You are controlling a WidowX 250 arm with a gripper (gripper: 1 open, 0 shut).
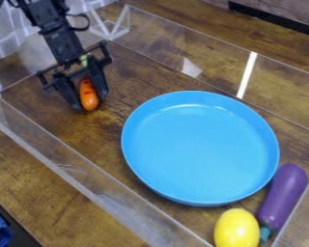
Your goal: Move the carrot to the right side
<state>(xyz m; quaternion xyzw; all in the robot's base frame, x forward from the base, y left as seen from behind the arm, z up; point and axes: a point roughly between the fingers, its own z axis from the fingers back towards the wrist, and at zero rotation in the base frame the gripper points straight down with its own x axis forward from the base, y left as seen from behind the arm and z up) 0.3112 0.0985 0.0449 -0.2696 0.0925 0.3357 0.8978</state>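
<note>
My gripper is going to let go of the carrot on the blue plate (242,179), close to where the purple eggplant and the yellow lemon are.
The small orange carrot (88,95) sits between the black fingers of my gripper (77,80) at the upper left of the wooden table. The gripper is shut on it, gripping near its green top, with the orange tip pointing down toward the table. I cannot tell whether the tip still touches the wood. The arm comes down from the top left corner.
A large blue plate (201,147) fills the middle. A yellow lemon (238,230) and a purple eggplant (284,194) lie at the bottom right. Clear acrylic walls (80,178) fence the work area, with a low one along the front left.
</note>
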